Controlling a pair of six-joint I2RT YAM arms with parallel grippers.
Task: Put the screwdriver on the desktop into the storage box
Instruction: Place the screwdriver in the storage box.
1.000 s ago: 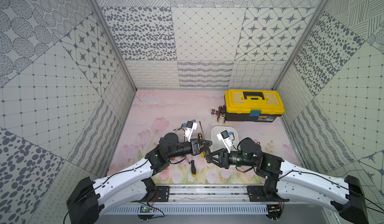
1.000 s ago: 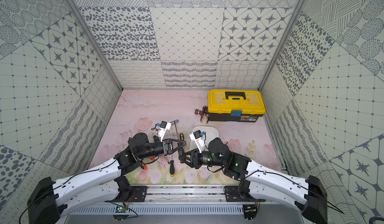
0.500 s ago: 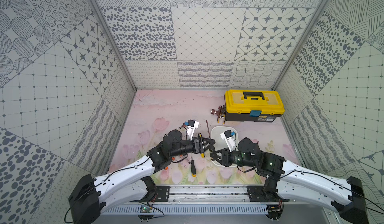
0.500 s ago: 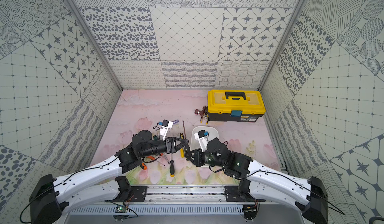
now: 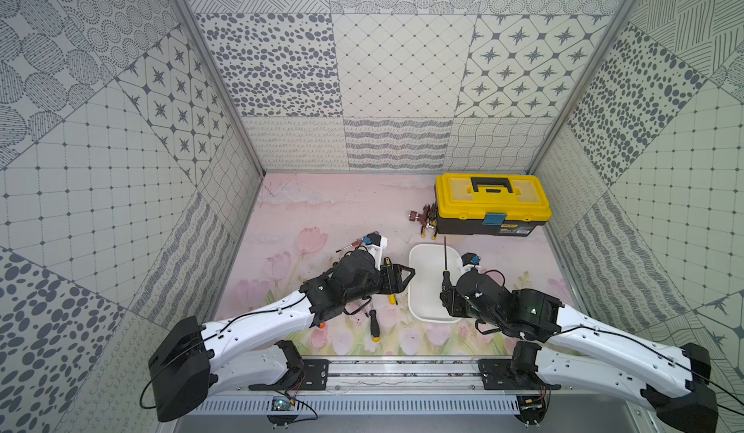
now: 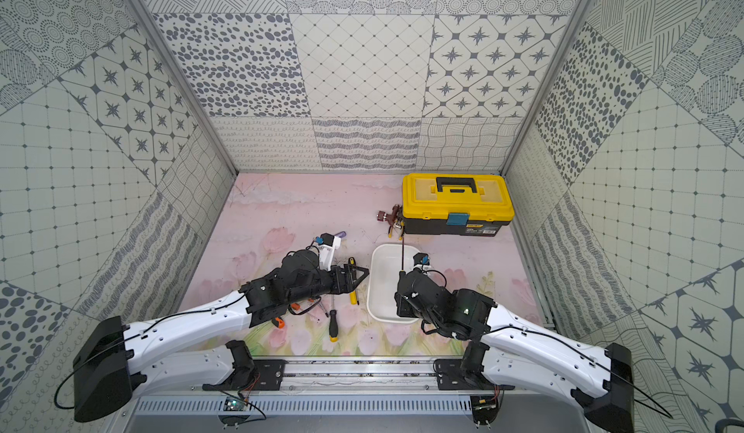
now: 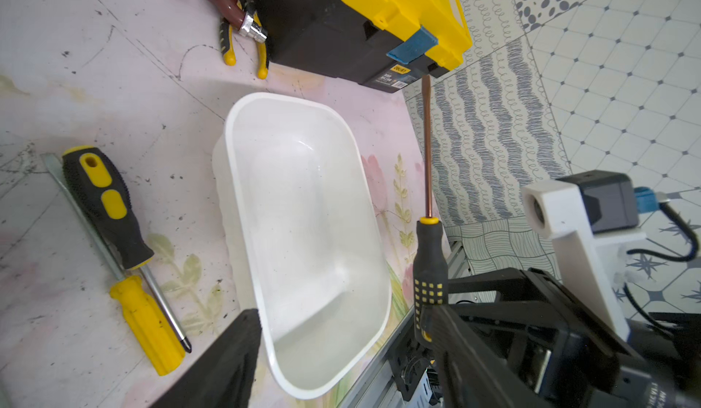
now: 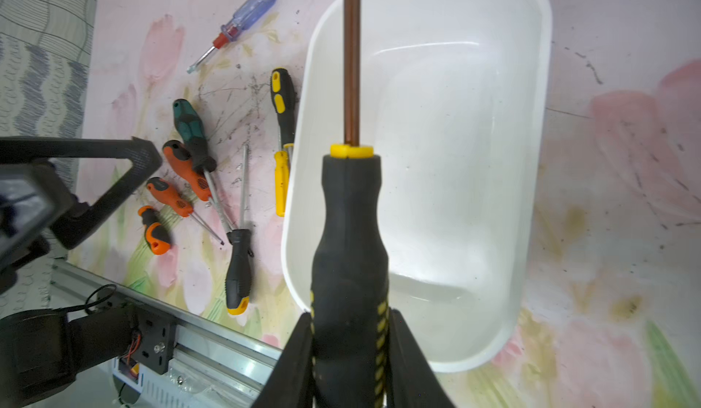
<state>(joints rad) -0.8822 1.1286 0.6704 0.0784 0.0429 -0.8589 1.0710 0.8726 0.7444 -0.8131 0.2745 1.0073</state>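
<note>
The robot's left gripper should close on the black handle point(image 5: 374, 324) of the yellow-ended screwdriver that lies closest to the near edge of the desktop.
My right gripper point(image 8: 349, 349) is shut on the black-and-yellow handle of a screwdriver point(image 8: 349, 235) with a copper shaft. It holds it above the right side of the white storage box point(image 5: 426, 290), and the shaft point(image 5: 445, 252) points toward the far wall. The box point(image 7: 303, 197) is empty and rests on the pink tulip desktop point(image 5: 322, 217). Just left of the box's rim, my left gripper point(image 5: 404, 280) stands open with nothing between its fingers point(image 7: 227, 360). Both top views show the held screwdriver point(image 6: 401, 258) over the box point(image 6: 382, 290).
Several more screwdrivers lie left of the box: a black-yellow one point(image 8: 282, 99), a yellow one point(image 8: 280, 182), a green one point(image 8: 187, 129), orange ones point(image 8: 182, 167) and a clear blue one point(image 8: 242, 15). A yellow-lidded toolbox point(image 5: 491, 201) stands at the back right, with pliers point(image 5: 426, 225) beside it.
The left gripper has opened and let go of the screwdriver. The right gripper now holds it alone and has carried it to the right, over the storage box.
</note>
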